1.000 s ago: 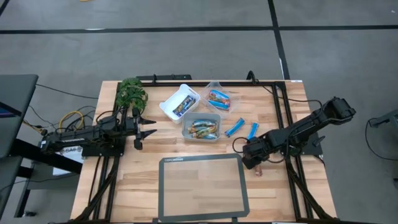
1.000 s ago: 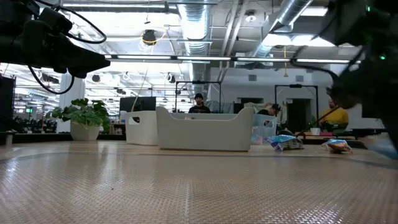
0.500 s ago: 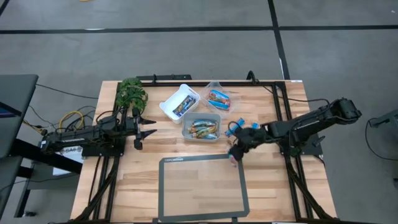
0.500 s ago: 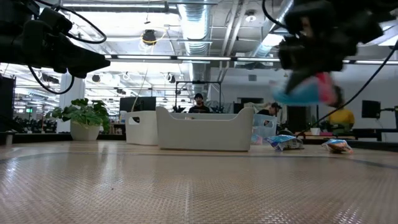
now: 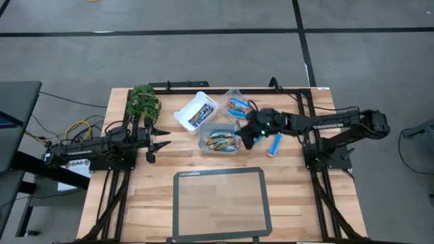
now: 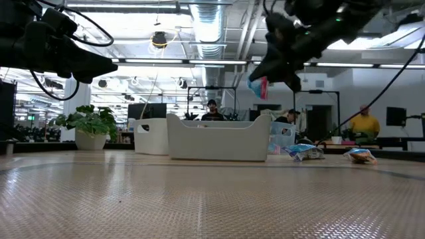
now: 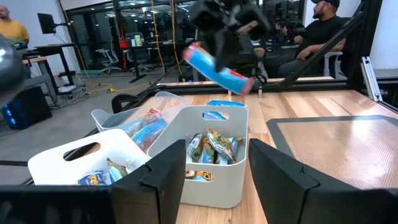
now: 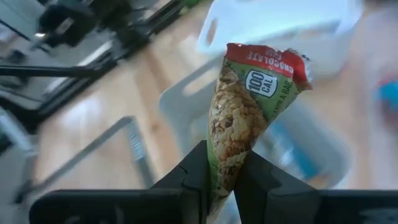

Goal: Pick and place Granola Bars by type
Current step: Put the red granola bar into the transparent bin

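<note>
I need to release the granola bar atop the bars in the clear tub [image 5: 239,107] with my right gripper.
My right gripper [image 5: 248,135] is shut on a granola bar [image 8: 255,106], whose wrapper shows a cookie print and a red end. It hangs above the right rim of the grey tub [image 5: 219,139]. The left wrist view shows this bar [image 7: 217,68] blue with a pink-red end. The grey tub holds tan-brown bars. The white tub [image 5: 196,110] and the clear tub [image 5: 237,106] hold more bars. Two blue bars [image 5: 274,144] lie flat on the table. My left gripper [image 5: 159,139] waits open over the table's left side. My right gripper pinches the bar between its two fingers at the end [image 8: 222,167] opposite the red one. The fingers come slanting down from the table's right. The bar is lifted clear and juts out past the fingertips, with its red end [image 7: 245,84] free in the air.
A black-framed mat [image 5: 220,203] lies at the near edge, and a green plant [image 5: 142,102] stands at the far left corner. The three tubs cluster at the far middle. People sit in the room beyond the table [image 7: 317,31].
My right gripper has risen from the table's near right part with the bar. It has swung toward the far left, ending beside the grey tub. The bar is lifted clear of the table. My left arm has kept still.
</note>
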